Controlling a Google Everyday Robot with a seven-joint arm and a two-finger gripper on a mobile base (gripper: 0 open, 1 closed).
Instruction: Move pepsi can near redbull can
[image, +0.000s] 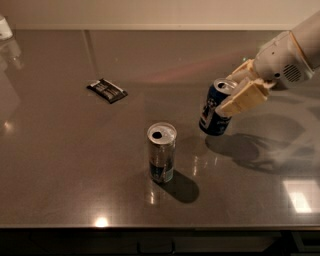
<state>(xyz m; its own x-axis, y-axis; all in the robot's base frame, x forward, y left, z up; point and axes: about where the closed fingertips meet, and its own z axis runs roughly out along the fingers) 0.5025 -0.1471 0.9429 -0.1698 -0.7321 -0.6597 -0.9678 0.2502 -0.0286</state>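
My gripper needs to let go of the pepsi can on the grey table (190, 170), close beside the redbull can, on the side where my arm is.
The pepsi can (212, 111), dark blue with a silver top, is tilted and held just above the table, right of centre. My gripper (239, 92) comes in from the right on a white arm and is shut on the can's upper part, one cream finger across its front. The redbull can (162, 152), slim and silver with a blue patch low on its side, stands upright in the middle of the table, a short way left and in front of the pepsi can. The two cans do not touch.
A flat dark packet (107, 90) lies on the grey table (65, 160) at the back left. A white object (4, 27) sits at the far left corner. The table's front edge runs along the bottom.
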